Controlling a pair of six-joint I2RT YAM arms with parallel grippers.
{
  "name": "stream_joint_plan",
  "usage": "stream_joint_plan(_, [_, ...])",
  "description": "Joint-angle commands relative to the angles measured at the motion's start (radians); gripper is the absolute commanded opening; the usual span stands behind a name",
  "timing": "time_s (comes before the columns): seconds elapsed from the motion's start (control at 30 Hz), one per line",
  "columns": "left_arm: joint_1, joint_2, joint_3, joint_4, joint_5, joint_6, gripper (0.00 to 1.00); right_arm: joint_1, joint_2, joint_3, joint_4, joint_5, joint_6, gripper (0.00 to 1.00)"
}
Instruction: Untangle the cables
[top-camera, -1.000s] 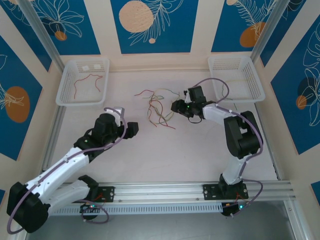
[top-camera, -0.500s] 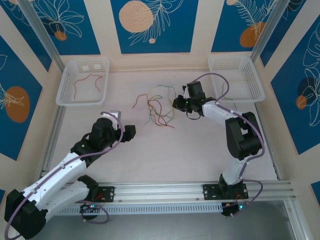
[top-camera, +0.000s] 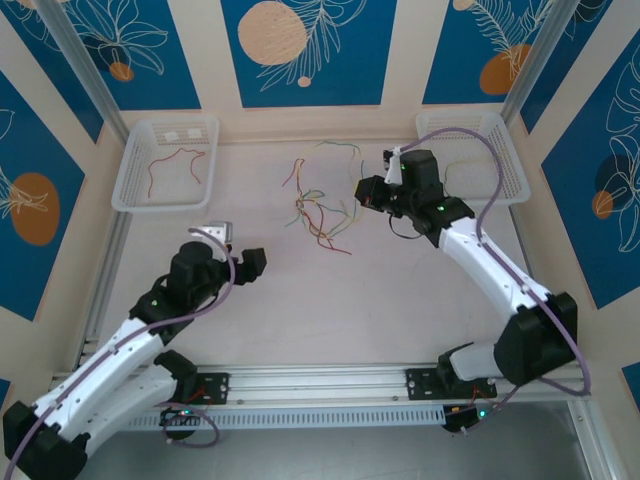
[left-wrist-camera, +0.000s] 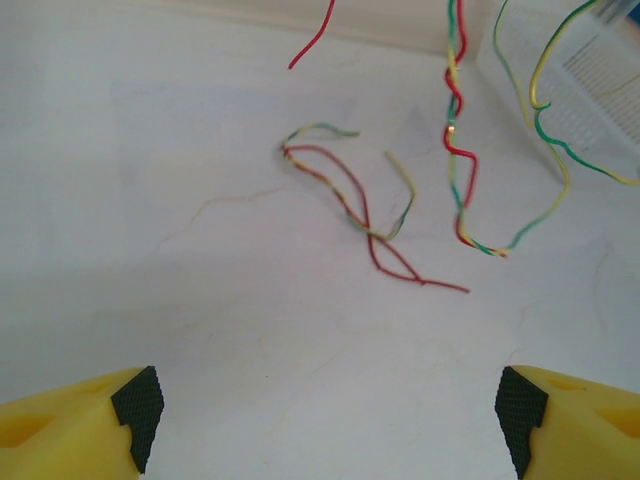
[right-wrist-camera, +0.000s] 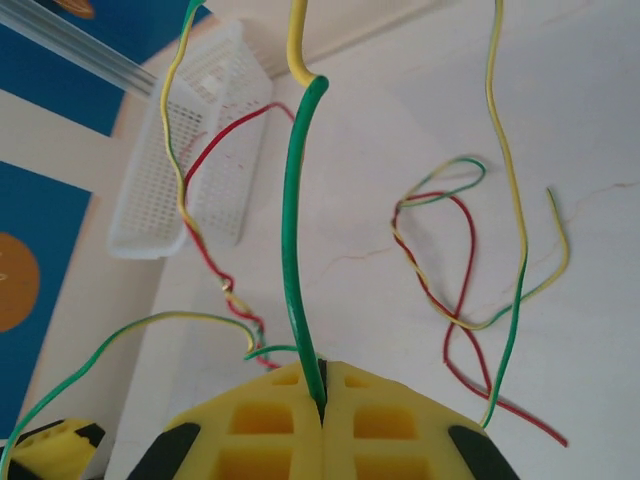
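Note:
The red cable winds around the green-yellow cable in my right gripper, so my left gripper needs to grab the red cable's loose end (left-wrist-camera: 293, 65) and keep it still.
The cables are thin red and green-yellow wires. Part of the tangle (top-camera: 322, 215) lies on the white table, and part of it hangs up in the air. My right gripper (right-wrist-camera: 322, 388) is shut on one green-yellow cable (right-wrist-camera: 292, 230), which rises straight out of the closed jaws. In the top view the right gripper (top-camera: 364, 192) is raised to the right of the tangle. In the left wrist view a red and a green-yellow cable (left-wrist-camera: 352, 208) lie crossed on the table, and twisted strands (left-wrist-camera: 458, 150) hang to the right of them. My left gripper (left-wrist-camera: 328, 412) is open and empty, well short of the wires (top-camera: 250, 262).
A white basket (top-camera: 135, 175) at the back left holds one red wire (top-camera: 176, 163). A second white basket (top-camera: 505, 165) stands at the back right, just behind the right arm. An aluminium rail (top-camera: 320, 380) runs along the near edge.
My right gripper has shut on a green-yellow cable and lifted back and right, pulling strands up and apart. The left arm has drawn back toward the near left, still open.

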Motion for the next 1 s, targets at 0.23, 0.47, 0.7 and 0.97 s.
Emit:
stream_joint_plan(0.23, [0.007,-0.217,-0.104,0.173,0.111,0.086,0.84,-0.001,-0.219,-0.096,0.045,-0.232,-0.162,0.0])
stream_joint_plan(0.47, [0.006,-0.29,-0.151,0.271,0.173,0.096,0.8,-0.039,-0.298,-0.22,0.119,-0.367,-0.292,0.0])
stream_joint_plan(0.7, [0.007,-0.272,-0.142,0.306,0.252,0.127,0.7,-0.057,-0.322,-0.347,0.254,-0.484,-0.374,0.0])
stream_joint_plan(0.97, [0.006,-0.282,-0.132,0.264,0.219,0.234,0.73,-0.08,-0.342,-0.37,0.237,-0.623,-0.482,0.0])
